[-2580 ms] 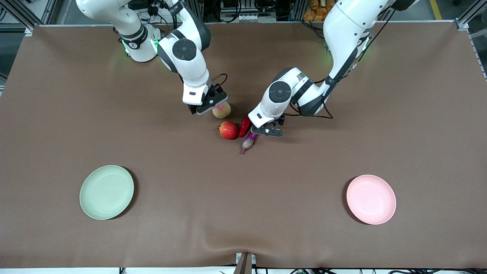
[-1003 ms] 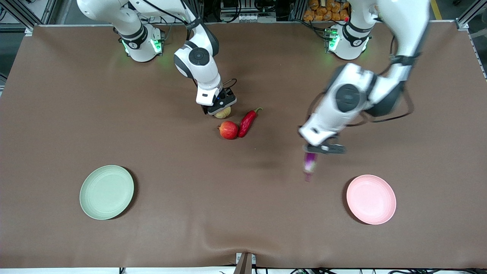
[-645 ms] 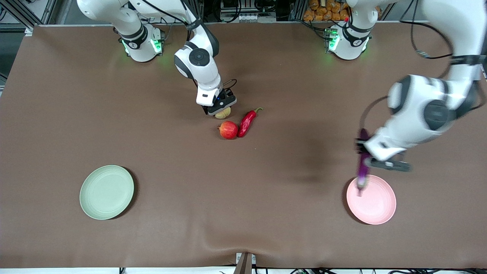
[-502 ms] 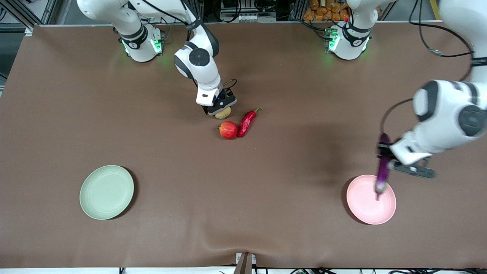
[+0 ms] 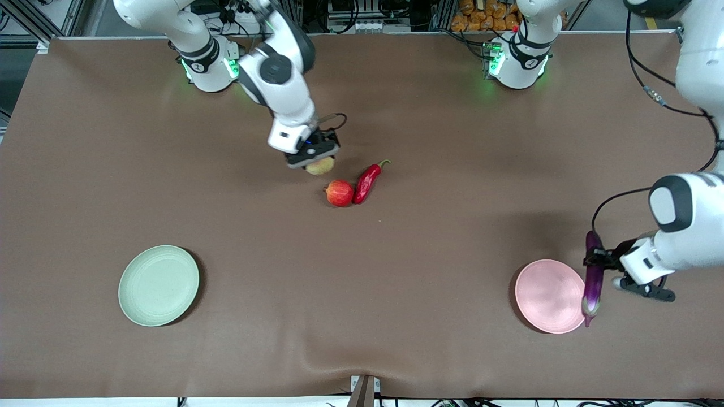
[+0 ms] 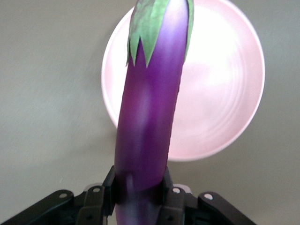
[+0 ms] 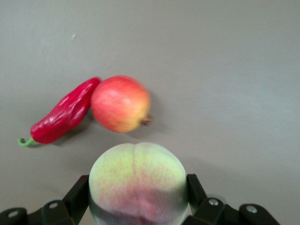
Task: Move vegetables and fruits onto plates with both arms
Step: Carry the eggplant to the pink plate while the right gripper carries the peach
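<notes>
Next, my left gripper releases the purple eggplant on the pink plate (image 5: 575,302) (image 6: 125,68), near the rim that is closest to its arm.
My left gripper (image 5: 600,265) is shut on the purple eggplant (image 5: 593,278) and holds it in the air over the pink plate's (image 5: 546,296) edge at the left arm's end of the table. In the left wrist view the eggplant (image 6: 149,112) hangs over the pink plate (image 6: 220,89), my gripper (image 6: 139,190) clamped on it. My right gripper (image 5: 313,158) is shut on the peach (image 5: 320,165), lifted a little off the table. The right wrist view shows the peach (image 7: 137,182) between the fingers. The pomegranate (image 5: 339,193) and red chili (image 5: 366,181) lie touching mid-table. The green plate (image 5: 158,285) is empty.
The brown table cloth lies smooth and flat (image 5: 339,362) at the table's front edge. Both arm bases (image 5: 515,56) stand along the table's edge farthest from the front camera.
My left arm has carried the eggplant from the middle of the table to over the pink plate. My right gripper has closed on the peach and lifted it slightly.
</notes>
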Robot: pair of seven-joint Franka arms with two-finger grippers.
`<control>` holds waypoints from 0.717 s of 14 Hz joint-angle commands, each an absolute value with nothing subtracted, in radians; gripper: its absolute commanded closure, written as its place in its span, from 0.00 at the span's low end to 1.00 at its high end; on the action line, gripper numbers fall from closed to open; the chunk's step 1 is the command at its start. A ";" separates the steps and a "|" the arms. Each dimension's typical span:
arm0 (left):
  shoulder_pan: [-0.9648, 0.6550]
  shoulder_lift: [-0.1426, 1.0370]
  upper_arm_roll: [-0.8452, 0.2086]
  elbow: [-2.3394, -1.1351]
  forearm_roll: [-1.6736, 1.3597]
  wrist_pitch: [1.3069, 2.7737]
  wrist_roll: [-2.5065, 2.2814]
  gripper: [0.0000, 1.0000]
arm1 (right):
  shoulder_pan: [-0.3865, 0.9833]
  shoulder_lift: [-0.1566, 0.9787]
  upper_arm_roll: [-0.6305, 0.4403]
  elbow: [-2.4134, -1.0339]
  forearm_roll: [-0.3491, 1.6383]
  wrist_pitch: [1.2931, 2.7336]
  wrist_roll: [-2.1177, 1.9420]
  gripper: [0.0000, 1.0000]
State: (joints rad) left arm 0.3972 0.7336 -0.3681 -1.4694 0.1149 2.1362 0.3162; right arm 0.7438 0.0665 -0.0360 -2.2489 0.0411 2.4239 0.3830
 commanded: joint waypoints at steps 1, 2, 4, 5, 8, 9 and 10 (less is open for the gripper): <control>0.352 0.810 -0.371 -1.346 0.133 2.118 0.275 1.00 | 0.631 -0.031 -0.028 -2.168 0.052 2.190 0.373 1.00; 0.318 0.814 -0.341 -1.335 0.133 2.125 0.255 1.00 | 0.585 -0.028 -0.028 -2.111 0.052 2.116 0.359 1.00; 0.226 0.822 -0.254 -1.335 0.130 2.187 0.210 1.00 | 0.465 -0.020 -0.028 -2.022 0.052 2.024 0.290 1.00; 0.201 0.834 -0.226 -1.335 0.129 2.206 0.201 1.00 | 0.392 -0.014 -0.028 -1.987 0.052 1.999 0.231 1.00; 0.198 0.867 -0.216 -1.333 0.129 2.241 0.192 1.00 | 0.214 0.053 -0.028 -1.910 0.052 1.991 0.066 1.00; 0.198 0.876 -0.216 -1.333 0.129 2.241 0.180 1.00 | 0.166 0.090 -0.028 -1.881 0.052 1.991 0.028 1.00; 0.198 0.882 -0.216 -1.333 0.130 2.241 0.166 1.00 | 0.120 0.133 -0.028 -1.846 0.052 1.991 -0.018 1.00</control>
